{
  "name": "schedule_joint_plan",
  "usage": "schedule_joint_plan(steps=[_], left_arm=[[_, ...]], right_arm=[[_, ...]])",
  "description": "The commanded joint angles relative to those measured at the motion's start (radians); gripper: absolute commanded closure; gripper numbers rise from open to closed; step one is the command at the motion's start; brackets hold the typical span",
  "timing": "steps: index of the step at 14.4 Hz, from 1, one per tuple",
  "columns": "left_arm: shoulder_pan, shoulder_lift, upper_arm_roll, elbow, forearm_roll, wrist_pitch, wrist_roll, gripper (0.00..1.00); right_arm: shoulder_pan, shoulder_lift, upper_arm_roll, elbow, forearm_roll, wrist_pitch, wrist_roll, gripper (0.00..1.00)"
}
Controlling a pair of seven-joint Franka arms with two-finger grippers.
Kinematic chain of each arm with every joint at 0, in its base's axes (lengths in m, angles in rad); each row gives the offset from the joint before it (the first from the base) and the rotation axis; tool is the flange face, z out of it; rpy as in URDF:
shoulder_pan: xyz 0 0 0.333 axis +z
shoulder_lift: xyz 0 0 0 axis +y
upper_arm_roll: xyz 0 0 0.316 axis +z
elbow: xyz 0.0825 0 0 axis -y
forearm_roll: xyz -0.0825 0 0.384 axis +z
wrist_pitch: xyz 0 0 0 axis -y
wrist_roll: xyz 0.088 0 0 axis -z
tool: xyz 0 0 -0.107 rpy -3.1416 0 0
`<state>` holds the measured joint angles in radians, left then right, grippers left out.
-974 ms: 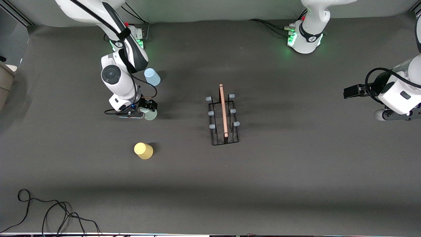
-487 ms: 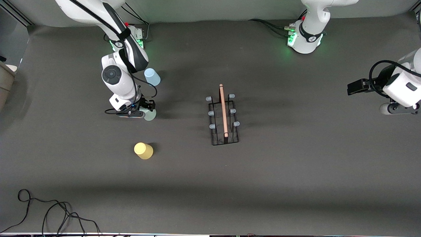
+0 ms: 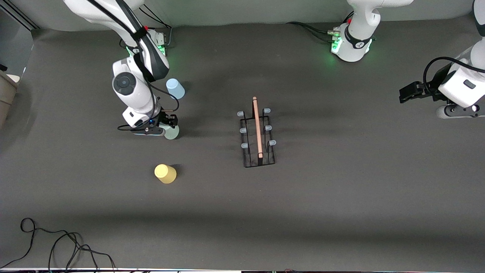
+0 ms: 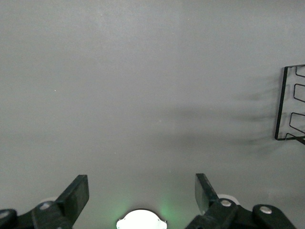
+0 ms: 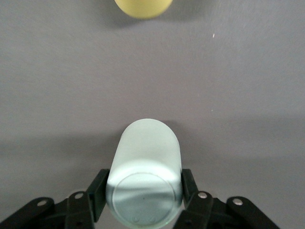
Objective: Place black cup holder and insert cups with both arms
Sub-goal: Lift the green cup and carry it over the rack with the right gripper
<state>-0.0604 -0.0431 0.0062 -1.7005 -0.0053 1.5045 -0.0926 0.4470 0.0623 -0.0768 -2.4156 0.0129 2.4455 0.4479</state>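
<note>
Next, my right gripper releases the pale green cup on the black cup holder's prong (image 3: 241, 121) that is nearest to the light blue cup.
The black cup holder (image 3: 257, 136) stands at the table's middle, its wooden rod on top; one end of it shows in the left wrist view (image 4: 290, 105). My right gripper (image 3: 169, 125) (image 5: 143, 188) is shut on the pale green cup (image 3: 172, 132) (image 5: 145, 162), one finger on each side near its closed end. The light blue cup (image 3: 175, 88) stands farther from the front camera than the green one. The yellow cup (image 3: 165, 173) (image 5: 143, 7) stands nearer to that camera. My left gripper (image 3: 406, 93) (image 4: 140, 183) hangs open and empty over the left arm's end of the table.
A loose black cable (image 3: 57, 246) lies at the near corner at the right arm's end. The arm bases (image 3: 350, 41) glow green along the table's edge farthest from the front camera. Bare grey table (image 3: 341, 189) surrounds the holder.
The right gripper's fingers have closed on the pale green cup and that arm has shifted slightly. The left arm has drawn back toward its end of the table.
</note>
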Motion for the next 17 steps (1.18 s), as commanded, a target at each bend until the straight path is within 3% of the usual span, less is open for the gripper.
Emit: schedule_joint_plan(steps=[1, 3, 5, 12, 17], left_arm=[[-0.015, -0.02, 0.021, -0.034, -0.002, 0.019, 0.024, 0.0], [-0.012, -0.006, 0.02, -0.028, -0.004, 0.019, 0.024, 0.0], [-0.013, -0.004, 0.02, -0.025, -0.004, 0.017, 0.024, 0.0], [-0.004, -0.004, 0.02, -0.025, -0.004, 0.01, 0.024, 0.0], [-0.003, -0.004, 0.02, -0.025, -0.004, 0.01, 0.025, 0.0]], right_arm=[[0.012, -0.061, 0.0, 0.142, -0.008, -0.214, 0.029, 0.72], [0.016, -0.055, 0.005, 0.27, -0.007, -0.351, 0.046, 0.72], [0.102, -0.023, 0.006, 0.373, -0.007, -0.41, 0.127, 0.72], [0.34, 0.178, 0.008, 0.653, -0.005, -0.444, 0.474, 0.72], [0.444, 0.263, 0.008, 0.763, 0.001, -0.457, 0.632, 0.72]])
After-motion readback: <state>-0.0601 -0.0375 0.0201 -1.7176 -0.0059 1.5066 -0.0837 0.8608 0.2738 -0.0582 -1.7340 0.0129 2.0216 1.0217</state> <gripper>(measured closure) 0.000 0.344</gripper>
